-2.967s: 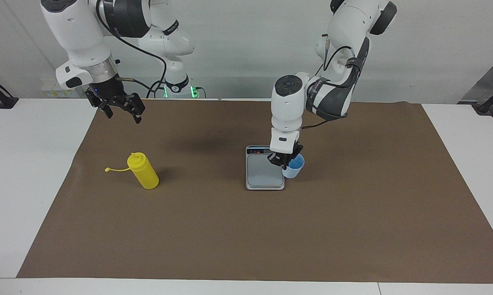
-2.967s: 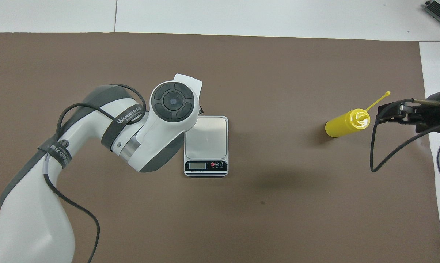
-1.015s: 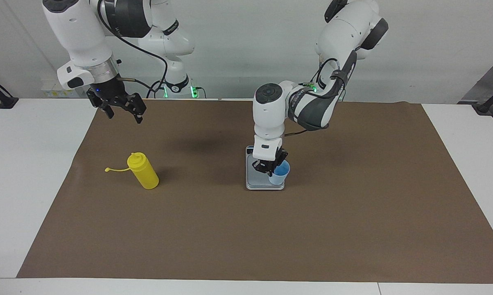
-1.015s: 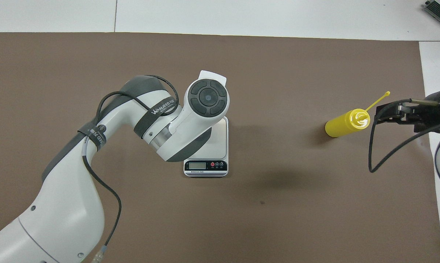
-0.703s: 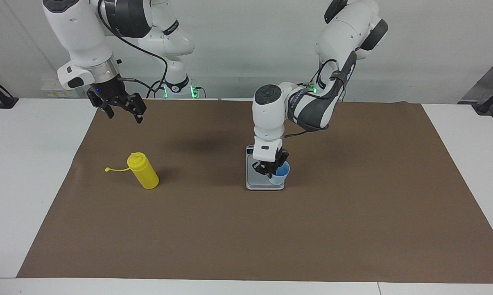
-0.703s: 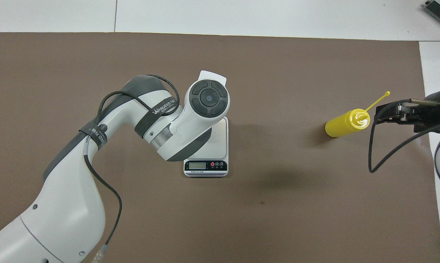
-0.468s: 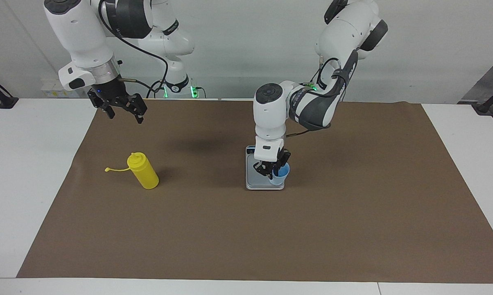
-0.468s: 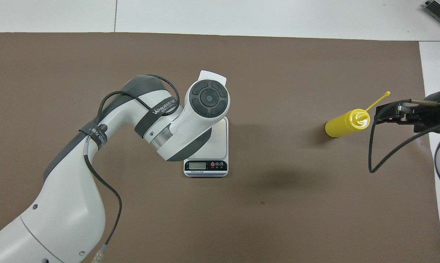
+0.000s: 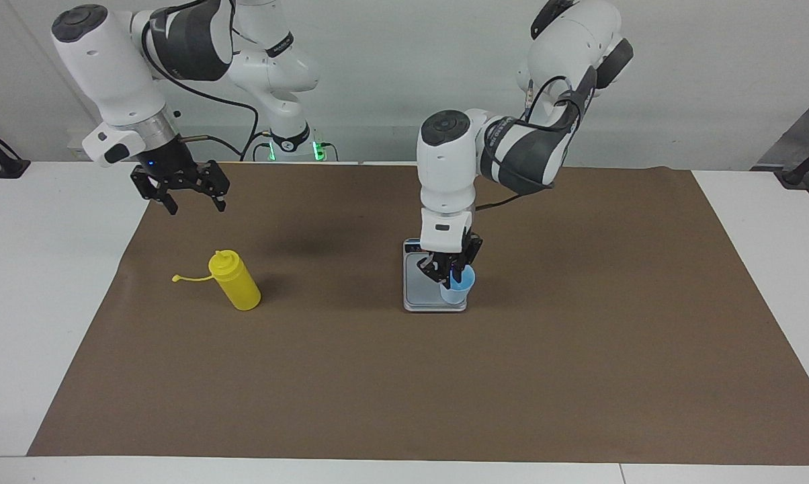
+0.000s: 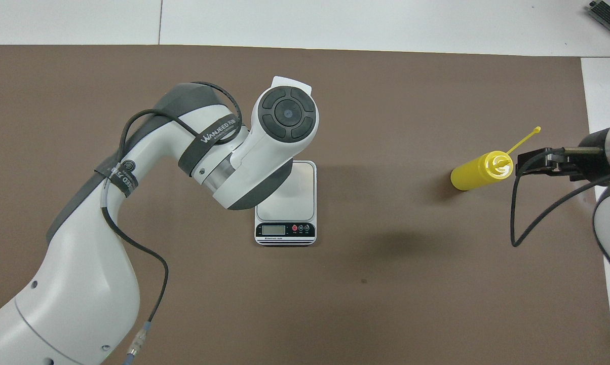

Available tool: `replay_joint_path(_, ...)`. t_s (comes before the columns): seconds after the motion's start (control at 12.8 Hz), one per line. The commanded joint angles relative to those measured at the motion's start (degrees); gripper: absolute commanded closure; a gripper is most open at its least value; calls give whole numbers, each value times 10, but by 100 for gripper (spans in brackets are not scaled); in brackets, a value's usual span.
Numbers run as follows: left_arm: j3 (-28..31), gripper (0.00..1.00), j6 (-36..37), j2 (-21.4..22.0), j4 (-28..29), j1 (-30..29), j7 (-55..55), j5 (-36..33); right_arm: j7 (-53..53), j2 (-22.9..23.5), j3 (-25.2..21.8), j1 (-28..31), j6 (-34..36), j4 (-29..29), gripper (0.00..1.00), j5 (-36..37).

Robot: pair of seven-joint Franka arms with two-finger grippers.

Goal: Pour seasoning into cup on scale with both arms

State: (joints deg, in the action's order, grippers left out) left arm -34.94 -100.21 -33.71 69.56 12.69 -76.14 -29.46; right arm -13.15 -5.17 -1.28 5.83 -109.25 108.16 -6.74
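The yellow seasoning bottle should be next for my right gripper, which should move to it and close on the bottle's body (image 10: 481, 170), just below the bottle's cap.
The light-blue cup (image 9: 458, 289) stands upright on the silver scale (image 9: 423, 289), at the plate's corner toward the left arm's end and farther from the robots. My left gripper (image 9: 447, 271) hangs right over the cup, its fingers slightly parted astride the rim, so it reads as open. From overhead the left arm hides both; only the scale (image 10: 291, 196) and its display show. The yellow seasoning bottle (image 9: 238, 288) (image 10: 476, 173) stands upright on the mat toward the right arm's end, cap strap sticking out. My right gripper (image 9: 188, 199) (image 10: 537, 165) hovers open over the mat beside the bottle's top.
A brown mat (image 9: 404, 390) covers most of the white table (image 9: 48, 302). A black cable (image 10: 518, 213) loops down from the right wrist. Dark stands (image 9: 1, 158) sit at the table corners nearest the robots.
The left gripper set the cup on the scale, parted its fingers and rose a little; the cup stayed put. The right gripper shifted slightly toward its own end of the table and turned.
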Motion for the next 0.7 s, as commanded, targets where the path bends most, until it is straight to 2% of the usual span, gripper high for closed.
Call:
replay_joint_path(0.0, -22, 74, 72, 14, -39, -20, 34, -10, -147, -40, -2, 36, -74, 85, 0, -62)
replay_joint_path(0.31, -18, 74, 151, 57, -59, -80, 182, 51, -400, -34, -2, 90, -142, 152, 0, -198)
replay_joint_path(0.47, -2, 74, 172, 91, -59, -116, 266, 98, -544, 1, -2, 124, -142, 158, 0, -291)
replay_joint_path(0.55, 27, 74, 178, 111, -59, -122, 304, 123, -630, 22, -3, 137, -142, 158, 0, -344)
replay_joint_path(0.62, 83, 74, 192, 136, -58, -122, 359, 167, -696, 41, -3, 145, -142, 158, 0, -391)
